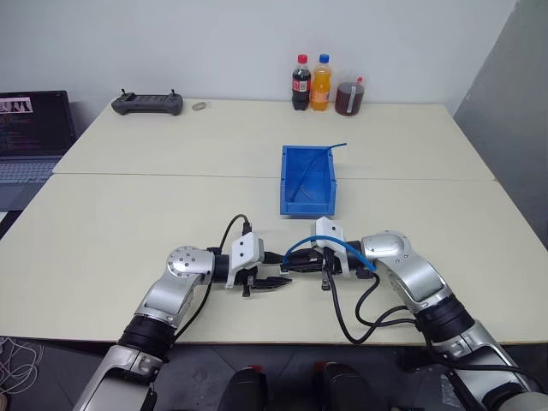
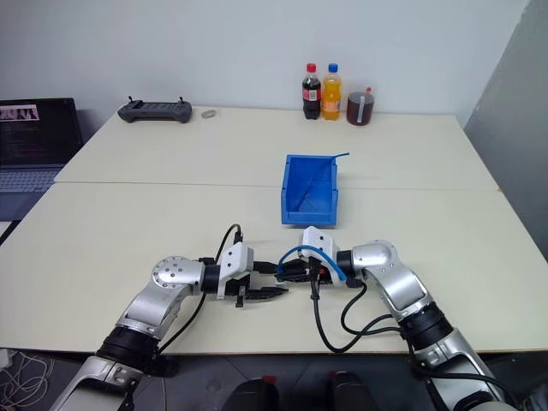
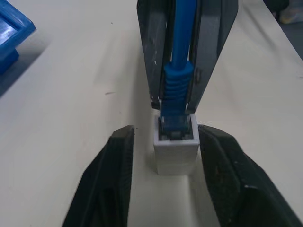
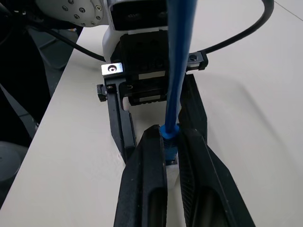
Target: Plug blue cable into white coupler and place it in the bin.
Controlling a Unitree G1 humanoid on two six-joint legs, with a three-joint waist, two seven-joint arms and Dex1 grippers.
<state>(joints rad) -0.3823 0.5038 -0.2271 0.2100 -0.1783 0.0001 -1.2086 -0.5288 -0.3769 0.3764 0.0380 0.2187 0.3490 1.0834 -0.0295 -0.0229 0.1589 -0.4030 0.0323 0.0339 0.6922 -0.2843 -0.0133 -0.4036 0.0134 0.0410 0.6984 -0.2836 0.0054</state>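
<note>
Next, I release the blue cable and its white coupler from my right gripper inside the blue bin [image 1: 314, 185], next to the thin cable.
The blue cable [image 1: 310, 243] arcs up from my right gripper [image 4: 171, 136], which is shut on its ribbed blue boot [image 3: 178, 85]. Its plug sits in the socket of the white coupler [image 3: 175, 158], which hangs off the cable's end just above the table. My left gripper [image 3: 165, 133] faces the right one near the table's front edge. It stands open, one finger on each side of the coupler with a narrow gap to it. The blue bin [image 1: 308, 180] stands a short way beyond both grippers, at the table's middle.
A second thin blue cable [image 1: 322, 156] lies in the bin and sticks out over its far right corner. Two drink bottles [image 1: 322, 84] and a jug of dark liquid stand at the far edge, a black controller [image 1: 147, 104] at the far left, a laptop [image 1: 32, 128] off the left side.
</note>
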